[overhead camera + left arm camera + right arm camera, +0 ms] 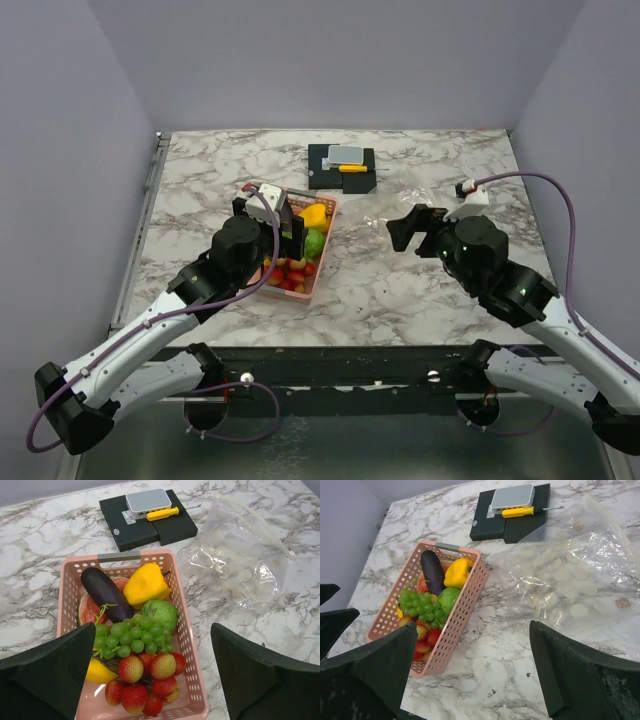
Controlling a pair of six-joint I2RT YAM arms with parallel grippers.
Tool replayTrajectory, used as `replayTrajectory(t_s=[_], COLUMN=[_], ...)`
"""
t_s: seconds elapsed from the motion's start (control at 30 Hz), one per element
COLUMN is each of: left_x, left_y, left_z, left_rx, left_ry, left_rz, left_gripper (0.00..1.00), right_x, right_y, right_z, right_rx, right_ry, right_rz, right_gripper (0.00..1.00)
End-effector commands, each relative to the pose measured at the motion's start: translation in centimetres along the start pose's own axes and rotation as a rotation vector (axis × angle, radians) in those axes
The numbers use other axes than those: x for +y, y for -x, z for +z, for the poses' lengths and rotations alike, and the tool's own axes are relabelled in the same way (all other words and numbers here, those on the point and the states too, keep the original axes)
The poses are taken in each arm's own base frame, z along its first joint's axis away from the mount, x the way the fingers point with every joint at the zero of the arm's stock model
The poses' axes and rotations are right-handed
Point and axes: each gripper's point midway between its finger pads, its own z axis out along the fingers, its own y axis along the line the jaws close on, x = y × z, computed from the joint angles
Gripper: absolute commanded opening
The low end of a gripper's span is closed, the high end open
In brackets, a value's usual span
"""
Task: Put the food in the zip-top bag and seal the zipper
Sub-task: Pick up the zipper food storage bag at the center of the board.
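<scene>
The robot's right gripper will go to the clear zip-top bag next and close on the bag's near side [381, 238] [551, 602], around its middle.
The food lies in a pink perforated basket [180, 645]: an eggplant [104, 592], a yellow pepper [145, 584], a green round fruit [160, 614], green grapes [125, 637], a strawberry bunch [147, 680], a watermelon slice [85, 609] and a yellow piece [100, 672]. The clear zip-top bag [240, 562] lies flat on the table right of the basket; it also shows in the right wrist view [570, 580]. My left gripper [152, 680] is open and empty above the basket's near end. My right gripper [472, 675] is open and empty above bare table between basket [462, 610] and bag.
A black box [341, 168] with a grey device [347, 155] and a yellow-handled screwdriver [353, 167] on it sits at the back centre of the marble table [380, 290]. Walls enclose the table on three sides.
</scene>
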Motion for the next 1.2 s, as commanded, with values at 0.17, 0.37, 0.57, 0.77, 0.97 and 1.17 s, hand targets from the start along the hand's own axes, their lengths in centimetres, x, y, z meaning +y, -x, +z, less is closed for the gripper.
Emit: replayTrajectory(t_s=[0.17, 0.37, 0.57, 0.77, 0.97, 1.17], left_x=[-1.2, -1.5, -3.6, -4.4, -4.6, -4.4], left_y=[1.4, 1.2, 0.2, -1.2, -2.5, -2.7], left_z=[-0.4, -0.2, 0.1, 0.9, 1.6, 1.8], left_rx=[-0.013, 0.0, 0.051, 0.108, 0.165, 0.18], left_ry=[-0.059, -0.072, -0.186, -0.214, -0.21, -0.193], left_rz=[-0.012, -0.009, 0.009, 0.017, 0.012, 0.018], left_gripper=[0.99, 0.99, 0.99, 0.95, 0.9, 0.84], right_x=[-1.9, -0.5, -0.5, -1.2, -2.4, -2.7], right_y=[-1.7, -1.9, -2.8, -3.9, -4.1, -3.6], right_z=[-0.9, -1.9, -1.7, -1.0, 0.3, 2.3], right_rx=[0.067, 0.08, 0.176, 0.235, 0.255, 0.246], right_ry=[-0.066, 0.053, 0.034, -0.025, -0.134, -0.25], right_rz=[-0.041, -0.076, -0.15, -0.185, -0.209, -0.193], right_gripper=[1.0, 1.0, 0.99, 0.97, 0.95, 0.93])
